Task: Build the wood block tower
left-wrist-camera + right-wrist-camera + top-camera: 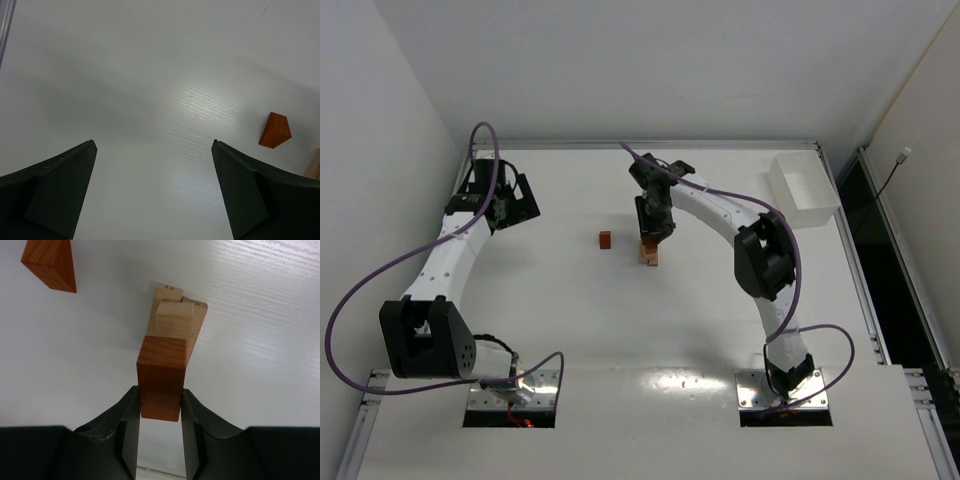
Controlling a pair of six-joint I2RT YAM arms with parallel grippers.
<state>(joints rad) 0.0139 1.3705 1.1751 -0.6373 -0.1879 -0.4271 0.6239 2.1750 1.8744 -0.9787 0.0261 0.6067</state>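
Note:
Next, my right gripper releases the reddish-brown block on top of the stack of pale tan blocks [650, 241] [163, 371].
The wood block tower [648, 256] is a small stack of pale tan blocks [175, 320] at the table's middle. My right gripper [655, 232] is directly over it. In the right wrist view this gripper [159, 392] is shut on a reddish-brown block [161, 375], which is held at the top of the pale stack. A loose reddish-brown block [605, 240] lies just left of the tower and also shows in the right wrist view [50, 262] and the left wrist view [275, 131]. My left gripper [153, 145] is open and empty over bare table at the far left [515, 205].
A white rectangular tray [802, 187] stands at the back right corner. The table's raised rim [650, 145] runs along the far edge. A pale edge of the tower [314, 167] shows at the right border of the left wrist view.

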